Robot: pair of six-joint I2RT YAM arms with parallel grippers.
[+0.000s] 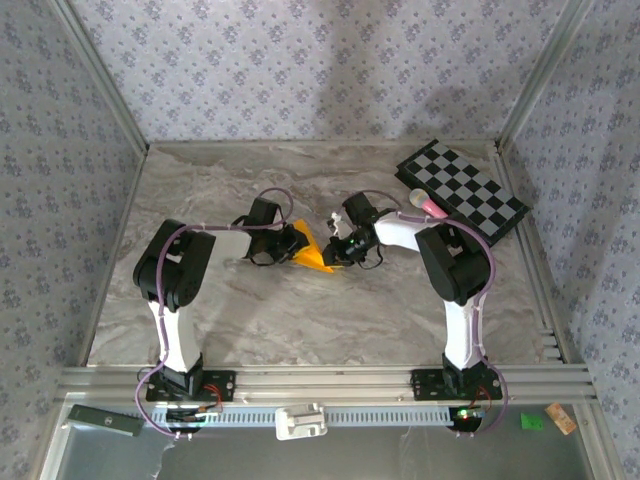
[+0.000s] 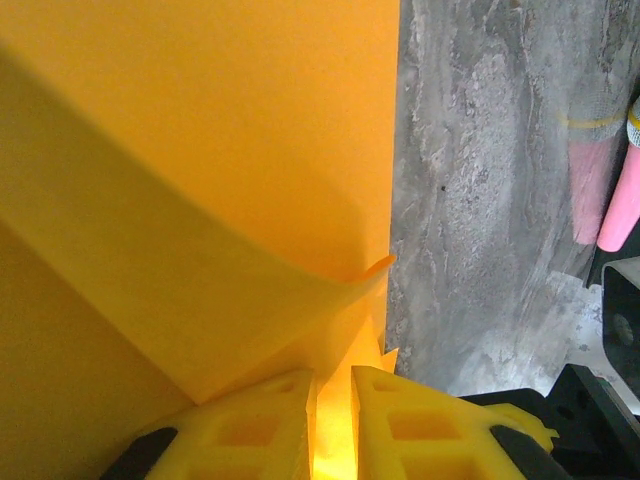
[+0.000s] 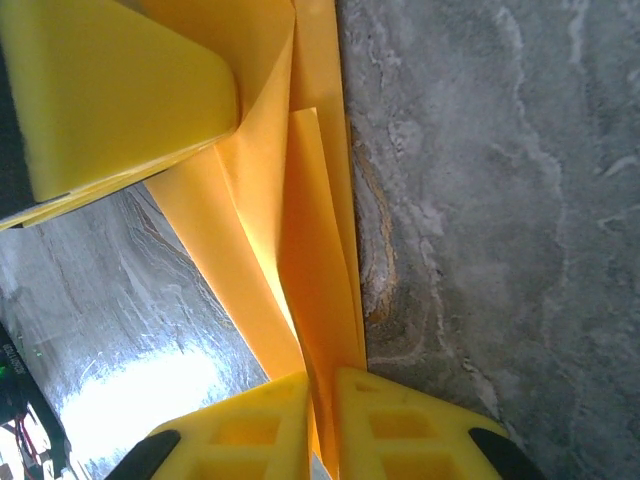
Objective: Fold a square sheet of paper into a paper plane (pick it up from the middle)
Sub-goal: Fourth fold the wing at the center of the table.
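The paper's flap bulges loose beyond the right gripper's pinch at the paper's narrow tip, so next the right gripper opens and pinches the flap nearer the left gripper (image 3: 290, 285).
The square sheet of paper (image 1: 314, 259), orange-yellow and partly folded into layers, is held up off the marble table between my two grippers near the table's middle. My left gripper (image 1: 297, 245) comes in from the left, and in its wrist view the gripper (image 2: 332, 376) is shut on a lit edge of the paper (image 2: 200, 150), with a curled flap in front. My right gripper (image 1: 338, 251) comes in from the right. In its wrist view the gripper (image 3: 322, 378) pinches several folded layers of the paper (image 3: 310, 240), and the left gripper's yellow finger (image 3: 120, 90) sits at the upper left.
A black-and-white checkered board (image 1: 463, 189) lies at the back right, with a pink-handled toy microphone at its near corner. Patterned walls and metal rails enclose the marble table (image 1: 300, 320). Small items lie below the front rail.
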